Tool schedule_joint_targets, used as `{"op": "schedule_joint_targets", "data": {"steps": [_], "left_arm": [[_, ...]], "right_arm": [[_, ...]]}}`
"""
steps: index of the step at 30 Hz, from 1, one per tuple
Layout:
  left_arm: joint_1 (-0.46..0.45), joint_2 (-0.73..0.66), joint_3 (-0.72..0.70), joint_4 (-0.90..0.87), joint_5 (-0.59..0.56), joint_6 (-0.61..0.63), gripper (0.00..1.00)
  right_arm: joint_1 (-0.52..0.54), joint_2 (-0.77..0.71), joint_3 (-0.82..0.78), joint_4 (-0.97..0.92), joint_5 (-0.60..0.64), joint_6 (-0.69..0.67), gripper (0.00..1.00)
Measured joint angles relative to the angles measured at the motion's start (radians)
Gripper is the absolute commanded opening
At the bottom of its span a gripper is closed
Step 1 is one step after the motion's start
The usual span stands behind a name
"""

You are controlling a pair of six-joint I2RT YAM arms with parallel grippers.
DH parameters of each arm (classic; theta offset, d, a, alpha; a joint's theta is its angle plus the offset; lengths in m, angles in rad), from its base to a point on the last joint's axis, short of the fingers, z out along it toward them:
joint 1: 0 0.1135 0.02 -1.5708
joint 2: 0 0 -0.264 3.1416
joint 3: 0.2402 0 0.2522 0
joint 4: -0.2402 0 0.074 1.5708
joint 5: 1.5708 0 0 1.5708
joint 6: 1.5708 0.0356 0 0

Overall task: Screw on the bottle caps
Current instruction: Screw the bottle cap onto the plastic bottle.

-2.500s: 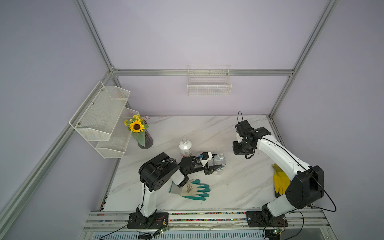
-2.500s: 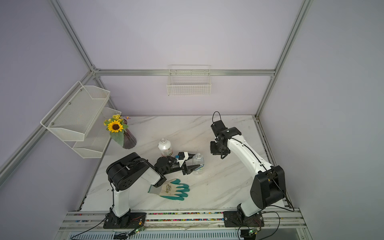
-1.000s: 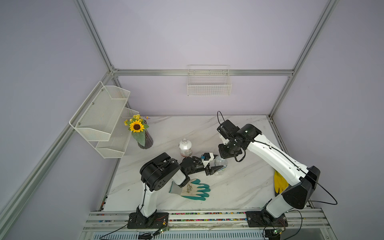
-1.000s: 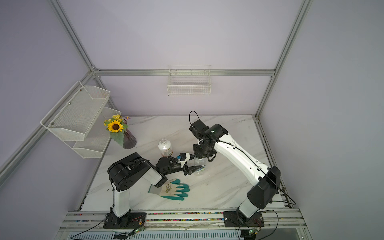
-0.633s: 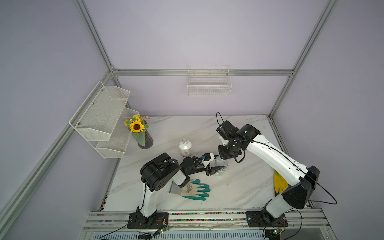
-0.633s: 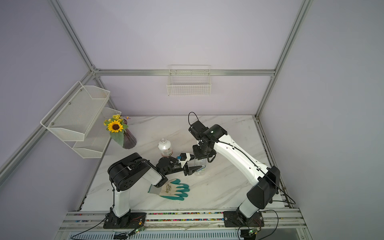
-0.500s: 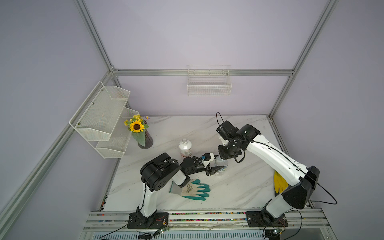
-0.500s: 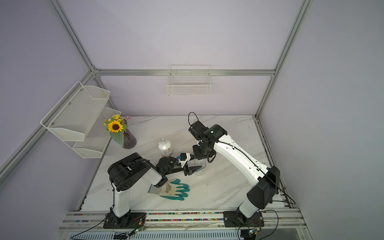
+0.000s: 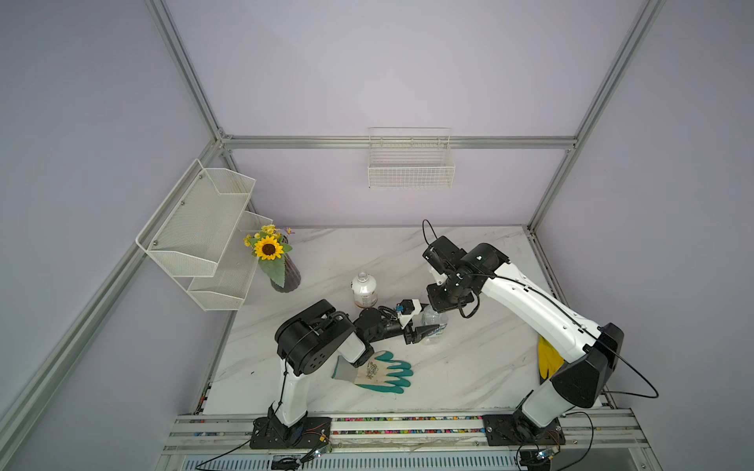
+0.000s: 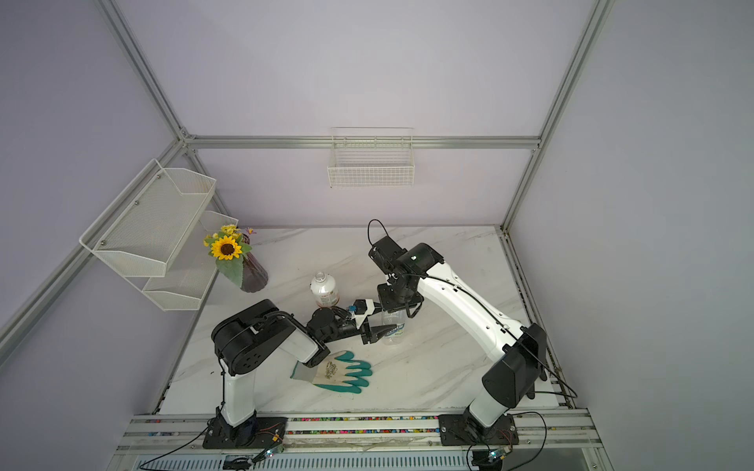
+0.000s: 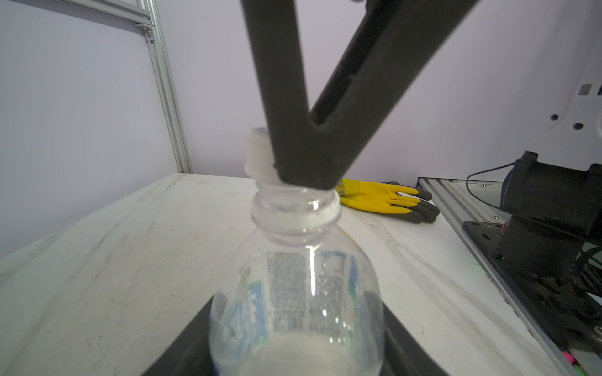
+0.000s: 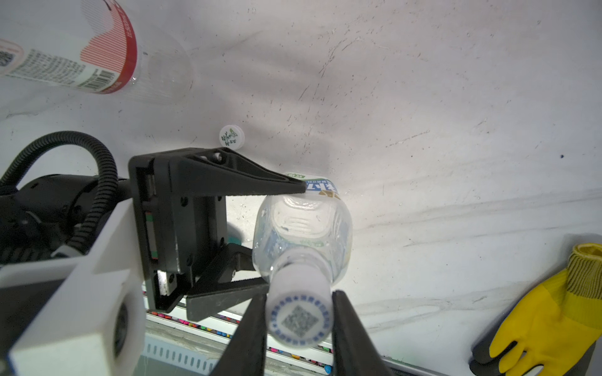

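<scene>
I should open my right gripper, back off and take the white cap from the side [image 12: 299, 318] before screwing it on, as it sits tilted on the clear bottle's neck.
The clear bottle [image 9: 434, 326] [image 10: 395, 332] with a blue-and-white label stands upright on the marble table. My left gripper [image 9: 424, 331] [image 11: 296, 325] is shut on its body [image 12: 303, 224] from the side. A white bottle cap [image 12: 298, 315] [image 11: 259, 156] rests on its neck, looking a little tilted. From above, my right gripper [image 9: 437, 305] [image 12: 298, 314] is shut on that cap. Another bottle cap [image 12: 232, 137] lies loose on the table beside my left gripper. The white-wrapped bottle [image 9: 364, 289] [image 10: 324, 290] with a red band stands uncapped behind my left arm.
A teal-and-white glove [image 9: 375, 371] lies in front of my left arm. A yellow glove [image 9: 548, 357] [image 11: 381, 198] lies at the right edge. The sunflower vase [image 9: 281, 269] stands at back left under a wire shelf [image 9: 204, 228]. A wire basket [image 9: 410, 163] hangs on the back wall.
My right arm has stayed over the clear bottle's neck. In the last half second it barely moves. My left gripper keeps its hold.
</scene>
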Motion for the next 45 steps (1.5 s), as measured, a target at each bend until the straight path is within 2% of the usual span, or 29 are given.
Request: {"op": "schedule_joint_targets", "data": {"steps": [5,8,12,15,21,45], "left_arm": [[0.0,0.0,0.0,-0.002,-0.006,0.001,0.63],[0.0,0.0,0.0,-0.003,-0.007,0.004,0.63],[-0.005,0.0,0.002,-0.002,-0.008,0.012,0.63],[-0.011,0.0,0.002,-0.002,-0.009,0.016,0.63],[-0.013,0.0,0.002,-0.002,-0.01,0.022,0.63],[-0.013,0.0,0.002,-0.002,-0.01,0.022,0.63]], "right_arm": [[0.0,0.007,0.007,-0.003,0.003,-0.008,0.33],[0.0,0.007,0.007,-0.003,0.004,-0.01,0.37],[0.0,0.011,0.004,-0.002,0.002,-0.011,0.46],[0.002,0.014,0.0,0.0,0.0,-0.013,0.57],[0.003,0.013,0.0,0.002,0.001,-0.01,0.66],[-0.05,-0.075,-0.004,-0.002,0.087,0.009,0.65]]}}
